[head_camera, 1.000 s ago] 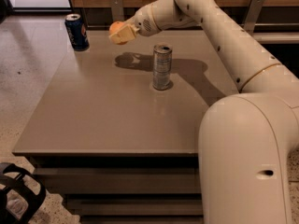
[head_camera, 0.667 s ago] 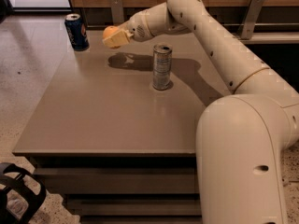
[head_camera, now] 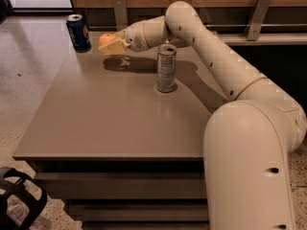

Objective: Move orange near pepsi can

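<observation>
My gripper is going to the spot just beside the pepsi can, slightly toward the table's near edge. It will let go of the orange, still held above the table, on the tabletop (head_camera: 102,52) there.
The orange (head_camera: 106,38) is held in my gripper (head_camera: 111,44) above the far left part of the table, its shadow on the tabletop below it. The fingers are shut on the orange and cover its lower side. The pepsi can (head_camera: 78,32), dark blue with a silver top, stands upright at the table's far left corner, a short way to the left of the orange and apart from it.
A taller silver-grey can (head_camera: 166,68) stands upright near the middle of the table (head_camera: 110,128), right of the gripper and under my arm. A wooden wall with metal brackets runs behind the table. A black object (head_camera: 17,200) lies on the floor at lower left.
My gripper has carried the orange further left, closer to the pepsi can. Both cans have stayed where they were.
</observation>
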### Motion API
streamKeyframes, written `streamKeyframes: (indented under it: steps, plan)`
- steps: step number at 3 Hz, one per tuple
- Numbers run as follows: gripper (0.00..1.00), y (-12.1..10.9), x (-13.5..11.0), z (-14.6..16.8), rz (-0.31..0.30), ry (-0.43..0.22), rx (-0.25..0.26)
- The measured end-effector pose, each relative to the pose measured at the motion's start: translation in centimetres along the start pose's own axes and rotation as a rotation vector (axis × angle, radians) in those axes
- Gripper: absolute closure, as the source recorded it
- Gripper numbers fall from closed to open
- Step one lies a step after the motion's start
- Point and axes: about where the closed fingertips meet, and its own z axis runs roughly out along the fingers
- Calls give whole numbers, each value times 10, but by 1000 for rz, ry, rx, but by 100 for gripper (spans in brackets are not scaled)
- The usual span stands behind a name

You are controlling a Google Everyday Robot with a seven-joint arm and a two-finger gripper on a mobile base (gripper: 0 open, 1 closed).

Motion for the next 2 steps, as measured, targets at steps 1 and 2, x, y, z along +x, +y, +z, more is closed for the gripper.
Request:
streamKeyframes:
  steps: [1,2]
  plan:
    - [100,0,7,6,-1,-14,14]
    - [100,-2,15,15,3,-23,23]
